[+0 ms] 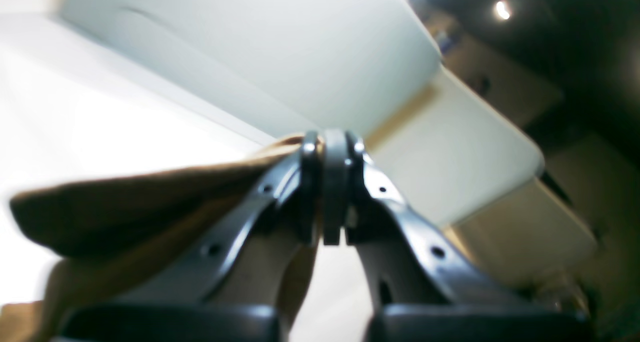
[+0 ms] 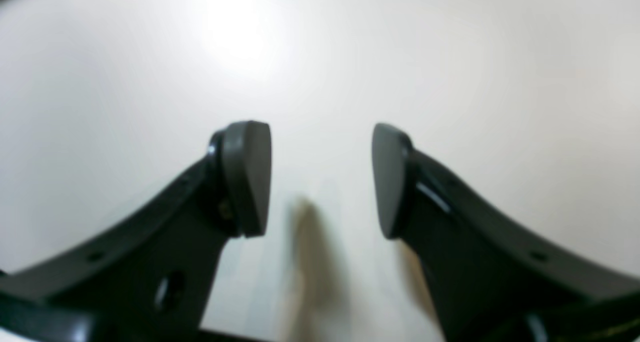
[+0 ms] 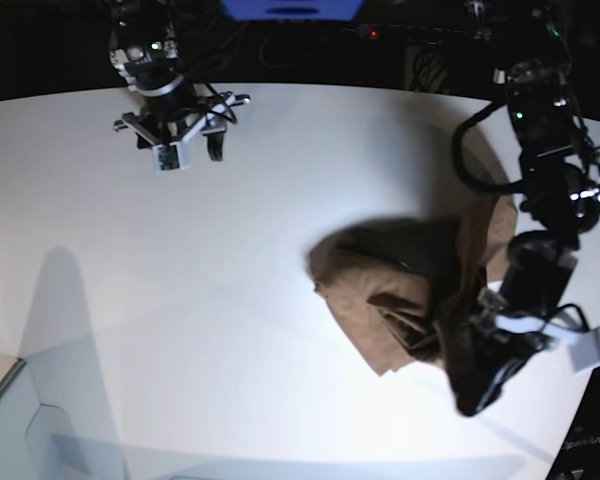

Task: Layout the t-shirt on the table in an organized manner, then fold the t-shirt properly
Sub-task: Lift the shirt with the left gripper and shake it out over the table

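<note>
The robot's left gripper should release the brown t-shirt over its crumpled part on the white table (image 3: 395, 283).
The brown t-shirt (image 3: 400, 285) lies crumpled on the right part of the white table (image 3: 180, 300), with one part pulled up toward the arm on that side. My left gripper (image 3: 477, 385) is shut on a fold of this fabric. In the left wrist view the pads of the left gripper (image 1: 334, 142) press together, and the t-shirt (image 1: 125, 207) hangs away to the left from them. My right gripper (image 3: 180, 135) hovers at the far left of the table, well away from the shirt. Its fingers stand open in the right wrist view, where the right gripper (image 2: 321, 177) has only bare table (image 2: 450, 57) between them.
The table's curved edge runs along the back and down the right side (image 3: 595, 300), close to the left arm. A lower pale surface (image 3: 0, 400) shows past the front left corner. Dark room and equipment lie behind the back edge.
</note>
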